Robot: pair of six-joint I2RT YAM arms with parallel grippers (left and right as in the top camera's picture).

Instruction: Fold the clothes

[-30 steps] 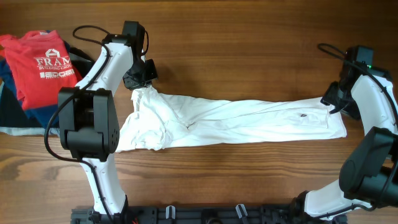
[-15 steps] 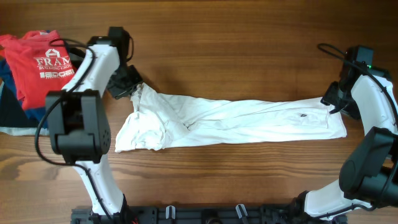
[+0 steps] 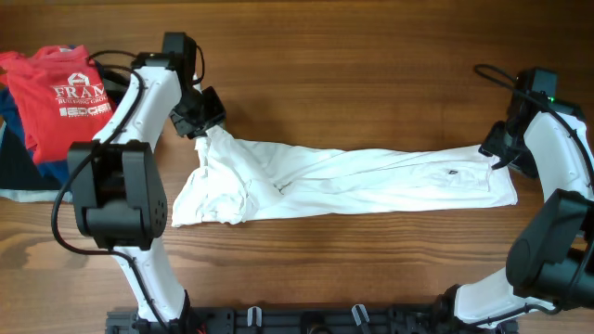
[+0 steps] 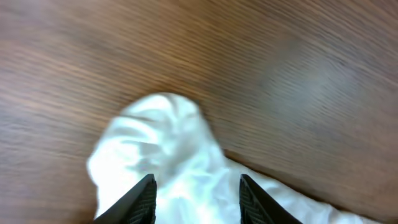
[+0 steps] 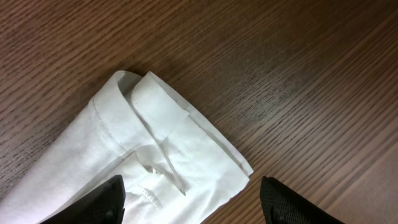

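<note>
The bunched end of the white garment sticks up in a fold under my left gripper, so that gripper should grab the garment's edge (image 4: pixel 104 165) beside its tip and spread it out before folding.
A white garment (image 3: pixel 371 178) lies stretched left to right across the wooden table, bunched at its left end. My left gripper (image 3: pixel 204 125) is at that garment's upper left tip. In the left wrist view its fingers (image 4: pixel 198 193) are open over a bunched fold of white cloth (image 4: pixel 168 137). My right gripper (image 3: pixel 497 148) is open just above the garment's right end. In the right wrist view its fingers (image 5: pixel 193 183) are wide apart over the folded, stitched end (image 5: pixel 155 124) and are not touching it.
A pile of other clothes sits at the far left edge, with a red printed shirt (image 3: pixel 70 93) on top of dark blue fabric (image 3: pixel 23 167). Bare wood (image 3: pixel 353 74) lies behind and in front of the garment.
My left arm swung left and then back right around the garment's upper left tip, which shifted slightly with it. The right arm and the rest of the garment have not moved.
</note>
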